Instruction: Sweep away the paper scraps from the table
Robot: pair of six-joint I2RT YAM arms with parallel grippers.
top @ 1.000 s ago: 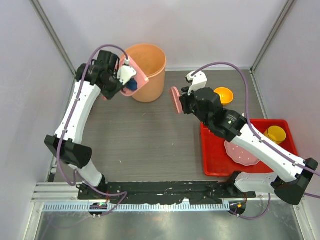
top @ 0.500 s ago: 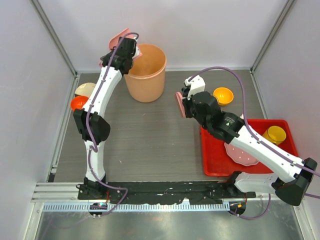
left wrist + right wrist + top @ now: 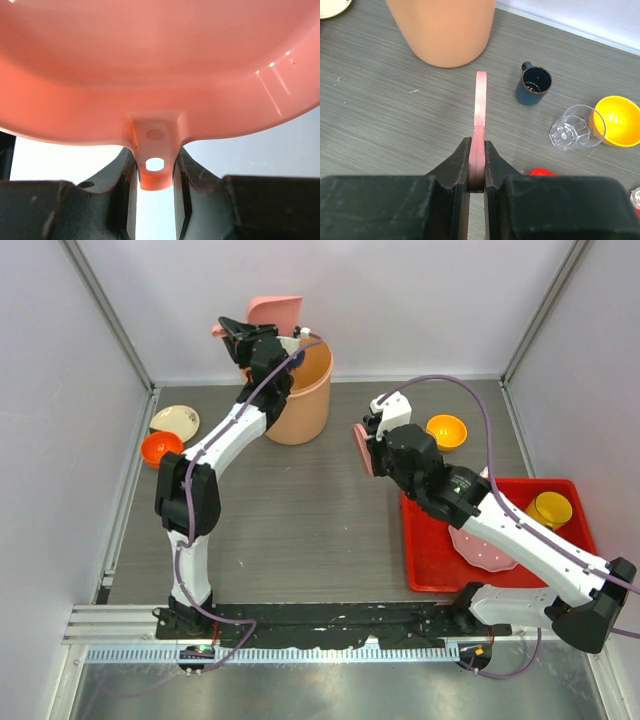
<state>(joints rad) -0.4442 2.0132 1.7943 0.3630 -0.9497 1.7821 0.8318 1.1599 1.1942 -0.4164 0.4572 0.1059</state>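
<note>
Next, my right gripper puts the pink brush down on the bare table (image 3: 321, 523) between the orange bin and the near edge.
My left gripper (image 3: 243, 335) is shut on the handle of the pink dustpan (image 3: 277, 310) and holds it raised over the far rim of the tall orange bin (image 3: 300, 390). In the left wrist view the dustpan (image 3: 160, 65) fills the frame, its handle tab clamped in my left gripper (image 3: 155, 167). My right gripper (image 3: 385, 445) is shut on a pink brush (image 3: 361, 448) above the table (image 3: 290, 520). The right wrist view shows the brush (image 3: 480, 97) edge-on in my right gripper (image 3: 477, 165). No paper scraps show in any view.
An orange bowl (image 3: 160, 448) and a cream plate (image 3: 175, 420) lie far left. A yellow bowl (image 3: 447, 430), blue mug (image 3: 534, 85) and clear glass (image 3: 575, 127) stand right of the bin. A red tray (image 3: 425, 560) holds a pink plate (image 3: 480, 548) and yellow cup (image 3: 551, 508).
My left arm has swung the dustpan from the bin's left rim up and over to its far side. My right arm with the brush has barely moved.
</note>
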